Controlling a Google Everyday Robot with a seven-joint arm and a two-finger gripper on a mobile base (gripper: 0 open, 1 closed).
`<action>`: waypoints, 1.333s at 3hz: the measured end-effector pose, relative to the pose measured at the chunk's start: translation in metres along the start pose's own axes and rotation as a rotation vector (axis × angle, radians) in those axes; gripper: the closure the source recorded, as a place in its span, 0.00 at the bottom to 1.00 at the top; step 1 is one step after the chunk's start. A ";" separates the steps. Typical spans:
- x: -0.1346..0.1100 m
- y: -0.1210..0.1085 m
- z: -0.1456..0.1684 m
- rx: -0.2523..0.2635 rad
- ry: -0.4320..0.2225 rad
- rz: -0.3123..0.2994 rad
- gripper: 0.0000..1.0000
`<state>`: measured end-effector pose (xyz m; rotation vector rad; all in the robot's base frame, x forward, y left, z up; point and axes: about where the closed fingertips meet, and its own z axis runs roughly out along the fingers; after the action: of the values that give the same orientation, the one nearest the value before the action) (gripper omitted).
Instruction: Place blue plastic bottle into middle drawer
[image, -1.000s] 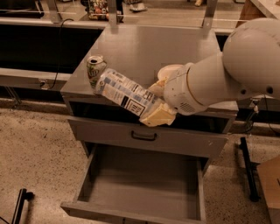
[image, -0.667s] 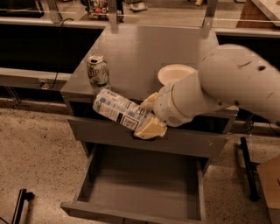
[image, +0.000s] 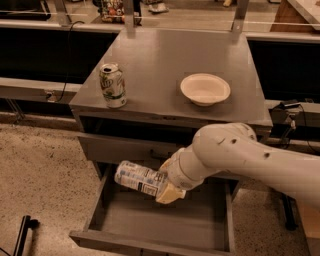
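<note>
Next, I set the blue plastic bottle down with my gripper around the centre of the open middle drawer's bare bottom (image: 166, 211).
The blue plastic bottle (image: 136, 178) is a clear bottle with a white-and-blue label. It lies nearly level in my gripper (image: 166, 186), which is shut on its right end. The bottle hangs over the open drawer (image: 165, 227), a wide grey metal box with a flat bare floor, pulled out at the bottom of the cabinet. The bottle is just below the closed drawer front above it and a little above the drawer floor. My white arm (image: 240, 157) reaches in from the right.
On the grey cabinet top (image: 165, 60) stand a green-and-white soda can (image: 113, 85) at the front left and a white bowl (image: 205, 88) at the right. The closed drawer front (image: 125, 147) is above the open drawer. The speckled floor (image: 40, 185) lies to the left.
My gripper has gone down with the bottle from the height of the cabinet top's front edge to just above the open drawer. The bowl, partly hidden by the arm before, now shows whole.
</note>
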<state>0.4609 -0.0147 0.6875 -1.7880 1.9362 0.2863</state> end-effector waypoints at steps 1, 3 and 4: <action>0.006 0.006 0.005 -0.009 0.017 -0.010 1.00; 0.031 0.008 0.040 -0.027 0.067 0.012 1.00; 0.111 0.020 0.123 -0.067 0.140 0.071 1.00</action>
<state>0.4636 -0.0522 0.5247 -1.8282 2.1135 0.2585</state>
